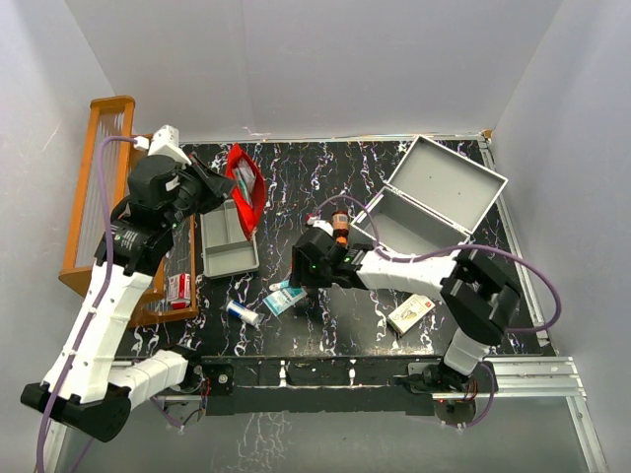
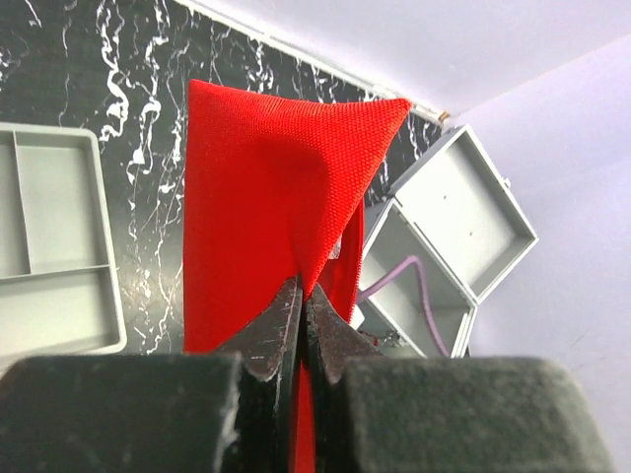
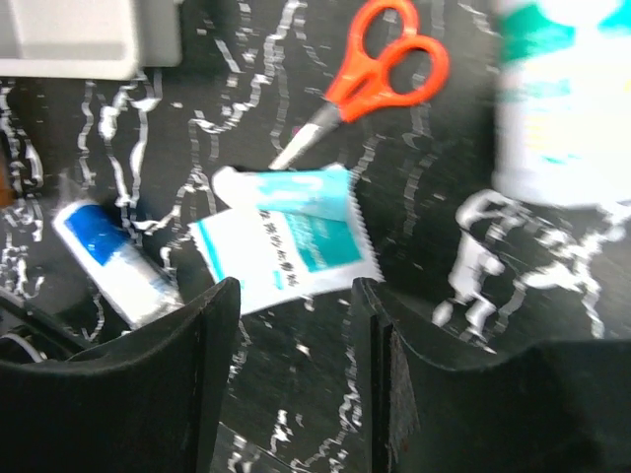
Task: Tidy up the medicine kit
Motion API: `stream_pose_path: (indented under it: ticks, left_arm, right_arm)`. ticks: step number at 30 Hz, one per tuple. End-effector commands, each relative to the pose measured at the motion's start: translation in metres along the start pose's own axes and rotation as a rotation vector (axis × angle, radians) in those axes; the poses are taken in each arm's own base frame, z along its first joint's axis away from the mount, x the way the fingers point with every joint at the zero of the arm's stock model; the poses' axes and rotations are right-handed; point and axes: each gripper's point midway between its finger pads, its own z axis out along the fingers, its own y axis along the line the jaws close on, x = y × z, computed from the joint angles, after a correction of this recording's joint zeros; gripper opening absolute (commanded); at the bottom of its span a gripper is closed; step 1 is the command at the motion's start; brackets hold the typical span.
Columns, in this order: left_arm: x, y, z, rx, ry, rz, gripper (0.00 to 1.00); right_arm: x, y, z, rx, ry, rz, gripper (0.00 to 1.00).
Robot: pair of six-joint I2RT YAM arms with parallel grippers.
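Observation:
I will close my right gripper on the near long edge (image 1: 290, 306) (image 3: 300, 297) of the teal and white sachet, at its middle, facing away from the orange-handled scissors.
The medicine kit (image 1: 434, 202), a light-grey metal case, lies open at the back right; it also shows in the left wrist view (image 2: 434, 256). My left gripper (image 2: 301, 296) is shut on the red pouch (image 2: 266, 197) and holds it up beside the small grey tray (image 1: 229, 238). My right gripper (image 3: 296, 305) is open and empty, just above a teal and white sachet (image 3: 291, 246) at the table's middle (image 1: 284, 296). Orange-handled scissors (image 3: 380, 74) lie beyond the sachet.
A blue and white tube (image 1: 243, 313) lies near the front edge. A brown bottle (image 1: 340, 225) stands by the case. A white box (image 1: 410, 313) lies front right, a red box (image 1: 178, 289) at the left. A wooden rack (image 1: 99, 187) stands at the far left.

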Motion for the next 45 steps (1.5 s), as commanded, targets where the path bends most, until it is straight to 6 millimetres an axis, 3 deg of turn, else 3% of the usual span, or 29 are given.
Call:
stream_pose_path:
  ticks: [1,6,12,15,23,28,36,45]
  left_arm:
    - [-0.035,-0.012,-0.025,0.009,-0.125,-0.016,0.0]
    - [-0.045,-0.016,-0.033,0.015,-0.159,-0.012,0.0]
    - [-0.039,-0.015,-0.03,0.02,-0.143,-0.014,0.0]
    - [-0.037,-0.012,-0.026,0.011,-0.135,-0.011,0.0]
    - [-0.032,-0.009,-0.021,0.006,-0.122,-0.004,0.0]
    - [-0.026,-0.008,-0.015,0.014,-0.103,-0.006,0.0]
    - [-0.013,-0.005,-0.008,0.024,-0.06,-0.013,0.0]
    - [0.004,-0.003,0.0,0.042,-0.003,-0.025,0.0]
  right_arm:
    - [-0.017,0.059,0.008,-0.158,-0.026,-0.005,0.47]
    - [0.011,0.078,0.026,-0.213,0.061,-0.075,0.47]
    - [0.028,0.071,0.042,-0.194,0.121,-0.091,0.47]
    - [0.029,0.057,0.042,-0.124,0.119,-0.091,0.47]
    - [0.049,-0.013,0.02,0.131,0.17,-0.144,0.46]
    - [0.04,-0.027,0.003,0.194,0.15,-0.175,0.47]
    - [0.002,-0.014,-0.026,0.194,0.017,-0.153,0.47]
    - [0.027,-0.03,-0.022,0.245,0.102,-0.095,0.46]
